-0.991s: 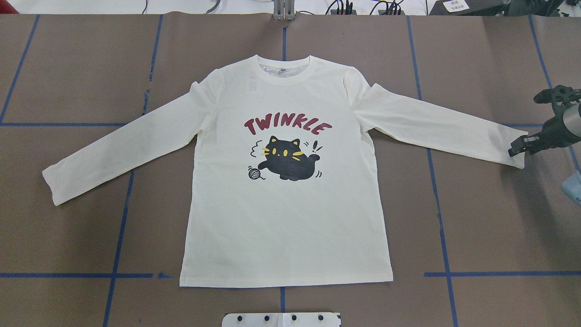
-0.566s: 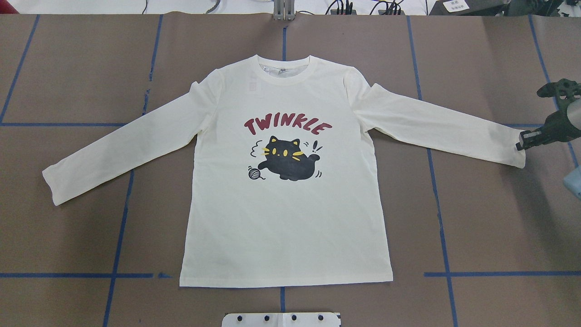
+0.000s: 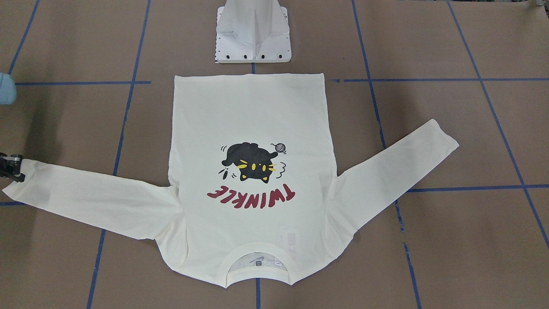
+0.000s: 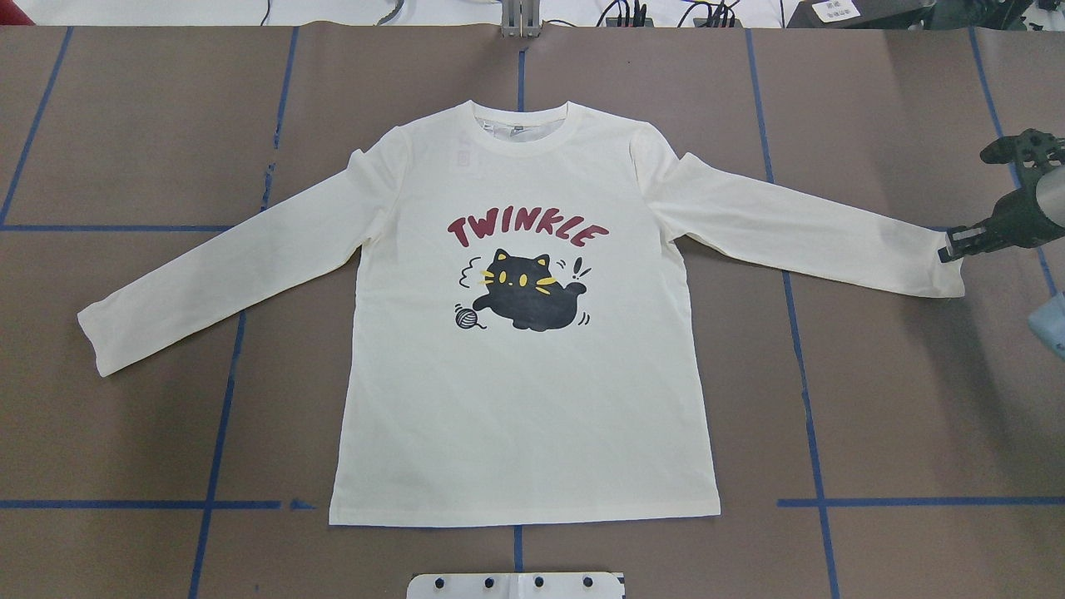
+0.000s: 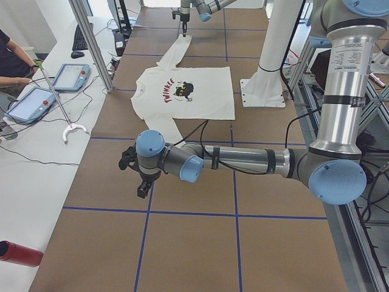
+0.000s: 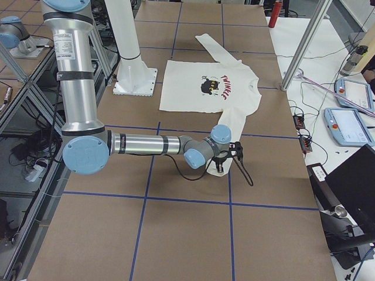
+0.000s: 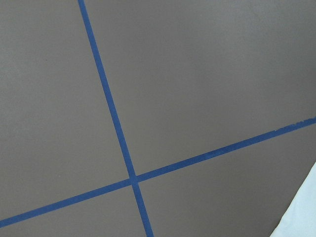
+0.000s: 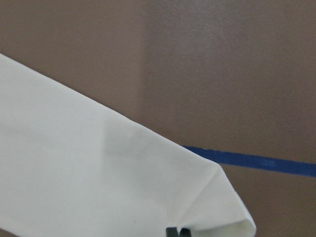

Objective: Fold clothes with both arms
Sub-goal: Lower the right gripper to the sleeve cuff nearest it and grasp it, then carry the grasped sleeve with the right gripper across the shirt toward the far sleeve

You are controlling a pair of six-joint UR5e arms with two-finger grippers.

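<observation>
I will let go of the sleeve's cuff, now out to the side of the T-shirt, with my right gripper across the T-shirt, on the opposite sleeve's base [image 3: 347,203] near the armpit.
The cream T-shirt [image 4: 524,399] lies flat, print side up, with both sleeves spread; the black cat and red "TWINKLE" [image 4: 528,233] face up. My right gripper [image 4: 953,247] is shut on the right sleeve's cuff [image 4: 932,262] out to the side of the T-shirt. The right wrist view shows the cuff [image 8: 148,187] puckered at the fingertips [image 8: 172,231]. The gripper also shows at the left edge of the front view [image 3: 13,168]. My left gripper [image 5: 142,190] hovers beyond the left cuff [image 4: 100,333]; I cannot tell if it is open. Its wrist view shows only a cloth corner [image 7: 306,217].
Brown table paper with blue tape lines [image 4: 216,416] lies under everything. The white pedestal base [image 3: 253,43] stands just below the shirt's hem. An operator [image 5: 12,58] and tablets sit on the side bench beyond the collar side.
My right gripper has narrowed onto the right cuff and shifted toward the far side of the table, dragging the cuff a little with it. The rest of the shirt has not moved.
</observation>
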